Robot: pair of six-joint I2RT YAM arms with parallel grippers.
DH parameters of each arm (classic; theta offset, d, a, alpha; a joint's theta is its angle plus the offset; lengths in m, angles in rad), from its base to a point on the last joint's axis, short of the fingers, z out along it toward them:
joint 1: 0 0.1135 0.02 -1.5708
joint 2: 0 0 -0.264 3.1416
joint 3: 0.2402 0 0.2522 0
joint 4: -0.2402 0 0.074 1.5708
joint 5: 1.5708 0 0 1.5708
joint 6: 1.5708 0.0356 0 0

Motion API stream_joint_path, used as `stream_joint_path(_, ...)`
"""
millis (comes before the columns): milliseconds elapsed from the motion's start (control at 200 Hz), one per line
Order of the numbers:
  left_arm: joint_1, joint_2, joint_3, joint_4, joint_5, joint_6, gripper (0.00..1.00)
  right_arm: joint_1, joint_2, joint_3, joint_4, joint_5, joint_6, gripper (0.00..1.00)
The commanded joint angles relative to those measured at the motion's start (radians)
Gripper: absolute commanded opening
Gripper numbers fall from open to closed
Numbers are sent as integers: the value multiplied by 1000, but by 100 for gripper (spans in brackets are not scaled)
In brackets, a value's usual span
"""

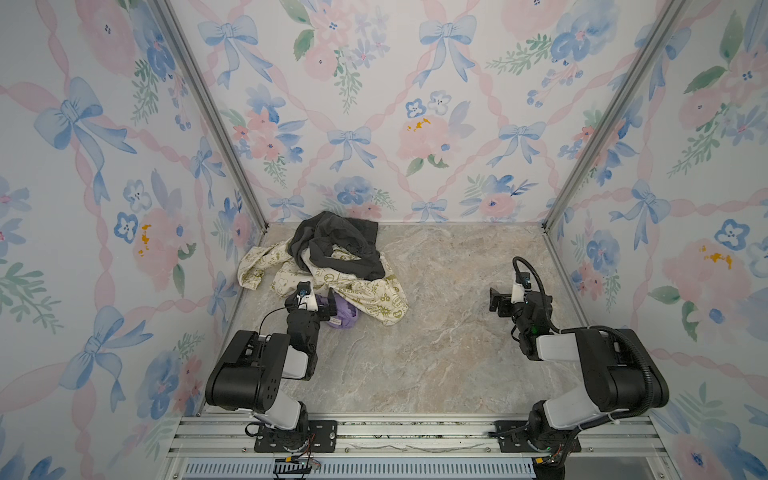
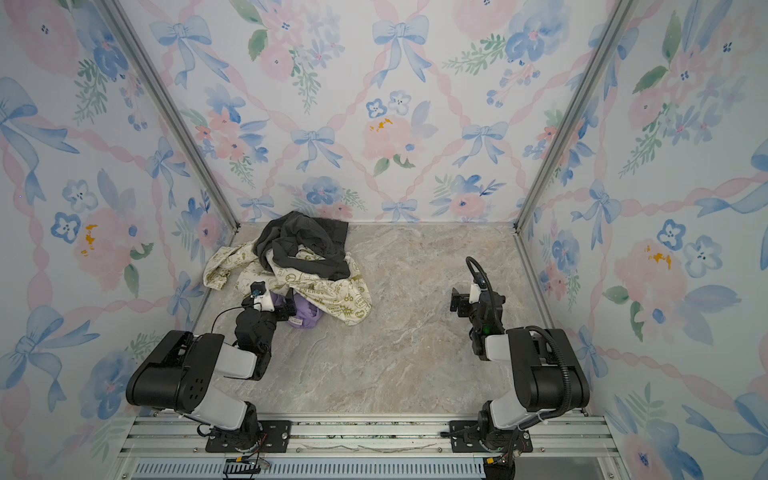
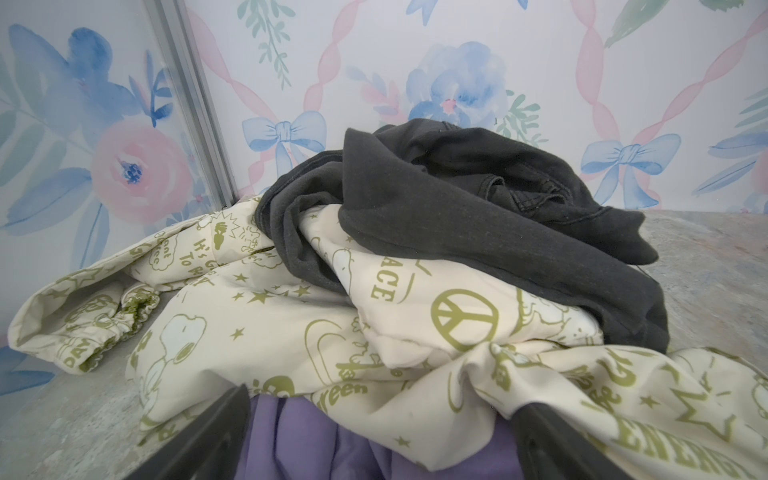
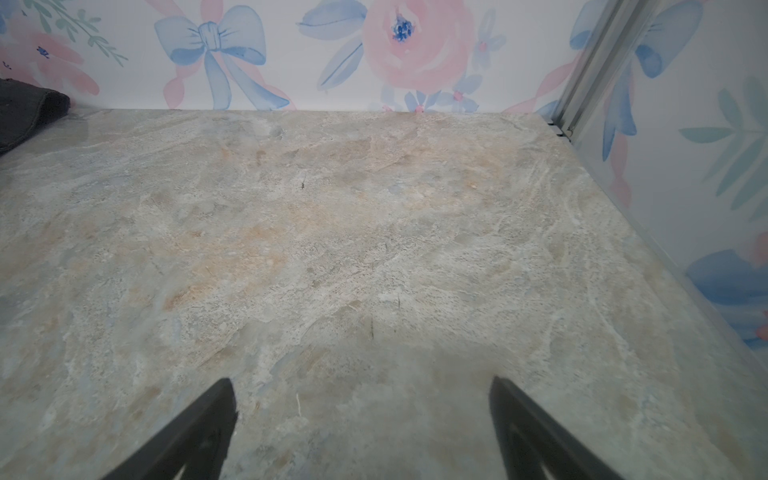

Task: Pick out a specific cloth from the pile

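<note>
I will next grip the lavender cloth's edge (image 1: 351, 309) with my left gripper between its white label and the cream cloth, as it sticks out there.
The cloth (image 1: 345, 318) (image 2: 307, 318) is a lavender bundle with a small white label, poking out from under the near edge of the pile. The pile has a dark grey cloth (image 1: 332, 243) on top of a cream cloth with olive-green prints (image 1: 374, 293) (image 3: 257, 332). My left gripper (image 1: 328, 309) (image 2: 289, 309) (image 3: 382, 399) is open, low at the pile's near edge. In the left wrist view the lavender cloth (image 3: 316, 440) lies between its fingers, partly covered by a cream fold. My right gripper (image 1: 498, 301) (image 2: 457, 301) (image 4: 361, 381) is open over bare table, holding nothing.
The marble-pattern table (image 1: 436, 353) is boxed in by floral walls on three sides, with metal corner posts (image 1: 208, 112). The pile lies against the back left corner. A metal rail (image 1: 415, 436) with both arm bases runs along the front edge.
</note>
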Motion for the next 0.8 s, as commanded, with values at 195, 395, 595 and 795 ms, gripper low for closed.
stream_joint_path(195,-1,-264,29,-225,-137,-26,98,23,-260,164,-403,53,12,97)
stream_joint_path(395,-5,-524,211,-792,-233,-167,98,28,-432,308,-716,-9,22,97)
stream_joint_path(595,-5,-614,401,-1246,-152,-315,98,72,-537,413,-942,-74,15,97)
stream_joint_path(795,-6,-627,523,-1483,16,-429,87,178,-619,479,-1121,-124,22,97)
